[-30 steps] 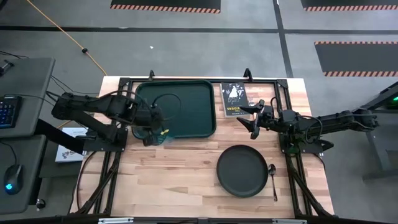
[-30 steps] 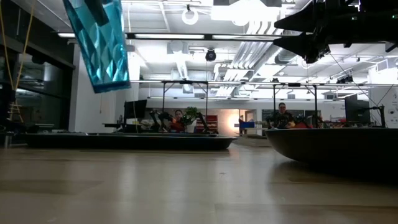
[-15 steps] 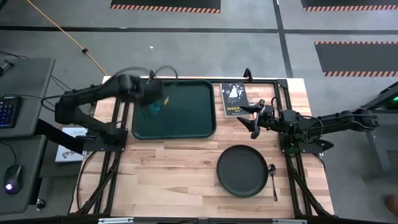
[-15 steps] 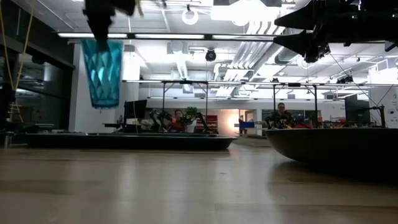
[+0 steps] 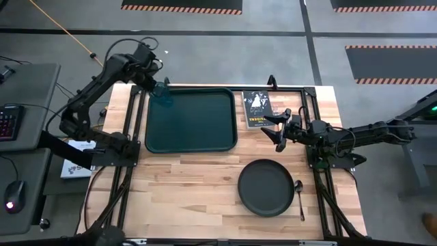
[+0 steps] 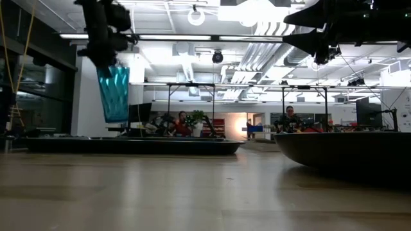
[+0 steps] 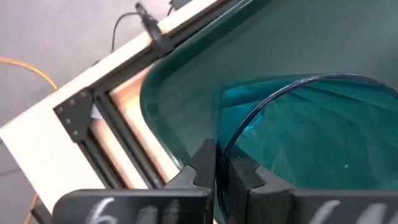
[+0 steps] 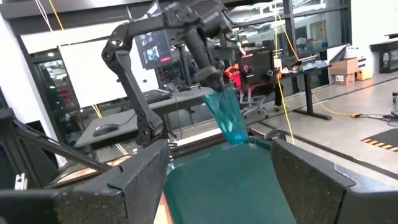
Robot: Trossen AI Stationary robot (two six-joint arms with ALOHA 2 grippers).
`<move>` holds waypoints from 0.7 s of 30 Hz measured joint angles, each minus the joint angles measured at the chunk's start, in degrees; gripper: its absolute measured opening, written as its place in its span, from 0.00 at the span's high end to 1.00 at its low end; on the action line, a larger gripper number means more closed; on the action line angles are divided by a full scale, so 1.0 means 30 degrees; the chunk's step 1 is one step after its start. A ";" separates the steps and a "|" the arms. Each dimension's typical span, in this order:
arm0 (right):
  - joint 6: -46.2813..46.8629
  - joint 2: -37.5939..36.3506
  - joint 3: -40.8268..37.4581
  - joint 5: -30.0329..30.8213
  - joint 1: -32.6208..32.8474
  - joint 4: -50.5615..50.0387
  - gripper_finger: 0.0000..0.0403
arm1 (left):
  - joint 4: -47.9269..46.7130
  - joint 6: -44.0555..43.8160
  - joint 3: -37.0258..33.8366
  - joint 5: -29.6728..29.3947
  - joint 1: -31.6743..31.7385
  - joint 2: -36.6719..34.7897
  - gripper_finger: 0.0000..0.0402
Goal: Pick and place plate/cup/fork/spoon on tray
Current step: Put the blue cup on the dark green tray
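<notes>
The teal cup, which hangs upright above the tray now, will be let go by my left gripper inside the dark green tray's far corner [image 5: 165, 108] [image 7: 252, 112], away from the book.
My left gripper [image 5: 157, 85] is shut on the translucent teal cup [image 5: 162, 91] over the far left corner of the dark green tray [image 5: 194, 123]. In the low view the cup [image 6: 114, 94] hangs upright above the tray [image 6: 128, 146]. My right gripper [image 5: 278, 130] is open and empty, in the air between the book and the plate. The black plate [image 5: 265, 187] lies flat on the table at the near right, with the spoon [image 5: 300, 193] lying beside it on its right. I see no fork. My left gripper [image 7: 219, 171] pinches the cup's wall at its rim [image 7: 221, 154], one finger inside the cup and one outside. The fingers come from above, pointing down. The cup [image 7: 311, 124] hangs upright below them, clear of the tray.
A small black book [image 5: 257, 108] with white print lies at the far edge, right of the tray. Black frame rails run along the table's left, right and far edges. Bare wood lies between the tray and the plate. People sit in the room beyond [image 6: 292, 119].
My left gripper has carried the cup from the tray's near left corner toward the table's far edge, to the tray's far left corner. The cup was tilted and now hangs upright. It has stayed clear of the tray throughout.
</notes>
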 joint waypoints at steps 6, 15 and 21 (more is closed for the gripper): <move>-0.0088 0.0000 0.0000 -0.0022 0.0000 0.0189 0.32 | 0.2409 -0.0392 -0.1538 0.0769 0.1118 0.0188 1.00; -0.0142 0.0000 0.0000 -0.0044 0.0000 0.0286 0.32 | 0.1543 -0.2438 -0.1737 0.0669 0.1040 0.1793 1.00; -0.0291 0.0000 0.0000 -0.0042 0.0000 0.0364 0.32 | 0.0975 -0.3217 -0.1707 0.0143 0.0741 0.2829 1.00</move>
